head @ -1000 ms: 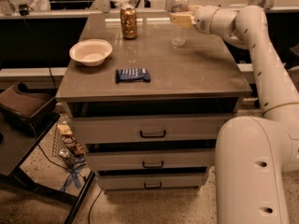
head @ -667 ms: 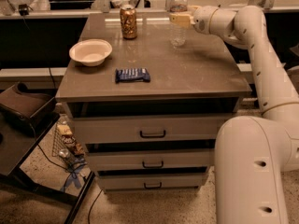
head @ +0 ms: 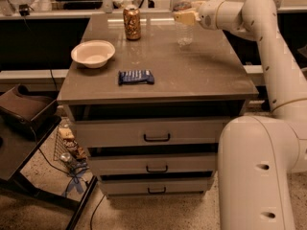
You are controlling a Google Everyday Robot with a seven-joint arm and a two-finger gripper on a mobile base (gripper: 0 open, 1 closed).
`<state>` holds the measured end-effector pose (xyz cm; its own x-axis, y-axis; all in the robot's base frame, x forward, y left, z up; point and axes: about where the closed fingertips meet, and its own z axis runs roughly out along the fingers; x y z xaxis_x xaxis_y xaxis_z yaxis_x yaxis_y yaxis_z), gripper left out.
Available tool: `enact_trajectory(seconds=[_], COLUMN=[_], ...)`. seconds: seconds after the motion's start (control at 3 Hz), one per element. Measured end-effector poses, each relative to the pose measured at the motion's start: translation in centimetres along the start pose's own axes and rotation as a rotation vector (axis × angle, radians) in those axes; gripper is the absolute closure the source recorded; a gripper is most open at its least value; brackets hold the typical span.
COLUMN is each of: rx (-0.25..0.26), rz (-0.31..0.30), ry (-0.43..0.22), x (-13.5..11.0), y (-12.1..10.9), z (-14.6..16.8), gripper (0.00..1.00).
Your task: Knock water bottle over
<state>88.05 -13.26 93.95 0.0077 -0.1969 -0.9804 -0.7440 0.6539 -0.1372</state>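
Observation:
Next, I release the water bottle on its side on the bare cabinet top beside the blue snack bar (head: 197, 53).
The water bottle (head: 182, 18) is clear plastic with a white cap and stands upright at the back right of the brown cabinet top (head: 192, 75). My gripper (head: 184, 17) reaches in from the right at the height of the bottle's upper half and is right against it. The bottle's middle is partly hidden behind the pale fingers (head: 186, 17).
A gold-brown drink can (head: 132, 23) stands at the back, left of the bottle. A white bowl (head: 93, 53) sits at the left and a blue snack bar (head: 136, 77) lies near the front edge. Drawers are below, and a dark side stand (head: 21, 114) is on the left.
The gripper has stayed against the bottle's upper part. The bottle still stands upright in the same spot.

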Motion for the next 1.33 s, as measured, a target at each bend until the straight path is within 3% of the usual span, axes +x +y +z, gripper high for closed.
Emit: enact_trajectory(seconds=[0.33,0.67,1.0,1.33], rx=[0.023,0.051,0.045,-0.016], rz=[-0.071,-0.136,-0.162,-0.215], ry=[0.102,0.317,0.496,0.731], x=[-1.0,-0.5,0.8,2.8], y=[-0.4,-0.4,0.2,2.0], z=[-2.7,-6.9,-9.9,-11.6], gripper=[1.00,1.00,1.00,1.00])
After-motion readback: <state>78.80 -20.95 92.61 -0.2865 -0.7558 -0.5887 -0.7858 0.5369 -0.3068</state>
